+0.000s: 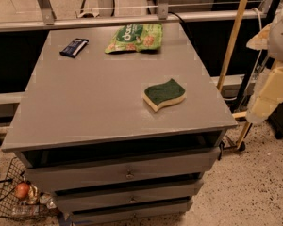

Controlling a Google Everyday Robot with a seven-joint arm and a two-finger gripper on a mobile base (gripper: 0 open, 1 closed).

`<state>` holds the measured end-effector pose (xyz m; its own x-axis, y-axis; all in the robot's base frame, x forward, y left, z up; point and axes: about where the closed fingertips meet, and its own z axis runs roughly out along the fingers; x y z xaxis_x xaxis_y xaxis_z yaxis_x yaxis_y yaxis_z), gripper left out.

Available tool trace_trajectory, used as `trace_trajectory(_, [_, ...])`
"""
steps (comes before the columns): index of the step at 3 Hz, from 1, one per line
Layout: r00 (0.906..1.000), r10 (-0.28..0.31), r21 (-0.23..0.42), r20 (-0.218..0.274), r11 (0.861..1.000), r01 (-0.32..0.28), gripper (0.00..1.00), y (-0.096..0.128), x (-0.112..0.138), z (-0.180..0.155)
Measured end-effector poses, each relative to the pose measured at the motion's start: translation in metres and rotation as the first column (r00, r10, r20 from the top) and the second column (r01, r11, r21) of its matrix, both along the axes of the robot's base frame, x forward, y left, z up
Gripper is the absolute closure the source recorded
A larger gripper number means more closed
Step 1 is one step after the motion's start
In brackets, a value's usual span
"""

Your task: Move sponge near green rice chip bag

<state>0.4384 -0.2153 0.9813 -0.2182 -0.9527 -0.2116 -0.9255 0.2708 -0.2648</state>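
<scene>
The robot's gripper will next move to the sponge's end [177, 91] nearest the wooden pole and close there.
The sponge [164, 94], with a dark green top over pale yellow foam, lies flat on the right part of the grey cabinet top [99, 88]. The green rice chip bag [135, 37] lies flat at the far edge, a little right of centre, well behind the sponge. My gripper [263, 102] is at the right edge of the view. It hangs off the cabinet's right side, level with the sponge, and touches nothing.
A small dark blue wrapped bar [74, 47] lies at the far left of the top. The cabinet has drawers [127, 173] below. A wooden pole [232, 39] stands to the right. A wire basket [19, 197] sits on the floor at left. A metal rail [108, 19] runs behind.
</scene>
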Motion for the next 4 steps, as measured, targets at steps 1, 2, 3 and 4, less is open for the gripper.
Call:
trace_trajectory(1, [1.0000, -0.004, 0.000, 0.005, 1.000, 0.004, 0.00, 0.000, 0.000, 0.002])
trace_trajectory(2, [0.9984, 0.057, 0.090, -0.002, 0.994, -0.057, 0.00, 0.021, 0.026, -0.019])
trace_trajectory(3, [0.9906, 0.136, 0.252, -0.017, 0.959, -0.127, 0.00, 0.059, 0.073, -0.062])
trace_trajectory(4, [0.9846, 0.172, 0.352, -0.033, 0.924, -0.150, 0.00, 0.091, 0.103, -0.095])
